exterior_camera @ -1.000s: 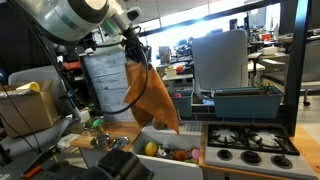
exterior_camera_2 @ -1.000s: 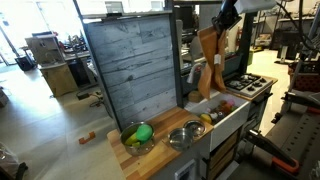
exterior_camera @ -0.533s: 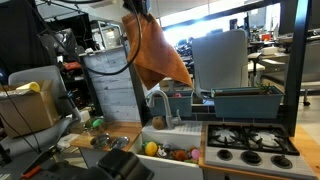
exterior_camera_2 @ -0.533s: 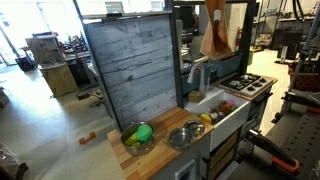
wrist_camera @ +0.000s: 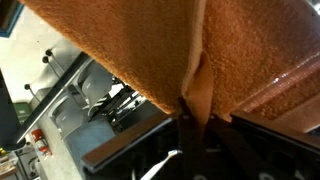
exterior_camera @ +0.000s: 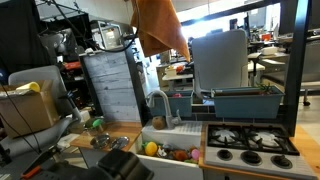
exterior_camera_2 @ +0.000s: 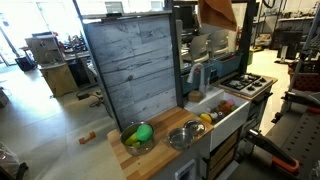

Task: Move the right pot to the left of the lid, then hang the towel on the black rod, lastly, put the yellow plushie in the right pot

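My gripper is going to let go of the orange-brown towel draped over the black rod [exterior_camera: 160,52] that sits above the curved faucet.
The orange-brown towel [exterior_camera: 160,28] hangs high at the top of both exterior views [exterior_camera_2: 216,12]. The gripper itself is above the frame edge there. In the wrist view the towel [wrist_camera: 120,40] covers the top and right of the picture, with the room showing at lower left, and my gripper [wrist_camera: 197,118] is shut on a fold of it. Two pots stand on the wooden counter: one with a green object in it [exterior_camera_2: 138,136] and an empty steel one [exterior_camera_2: 185,134]. A yellow object [exterior_camera_2: 205,119] lies in the sink among other small items [exterior_camera: 151,148]. The lid lies beside the empty pot. I cannot pick out the black rod.
A sink [exterior_camera_2: 222,112] with a curved faucet [exterior_camera_2: 197,72] sits beside a gas stove [exterior_camera_2: 248,85]. A tall grey panel [exterior_camera_2: 130,70] stands behind the counter. The stove [exterior_camera: 250,140] and faucet [exterior_camera: 157,100] lie below the towel.
The towel has risen steadily from over the sink to the top of both exterior views. The arm has left the frame upward.
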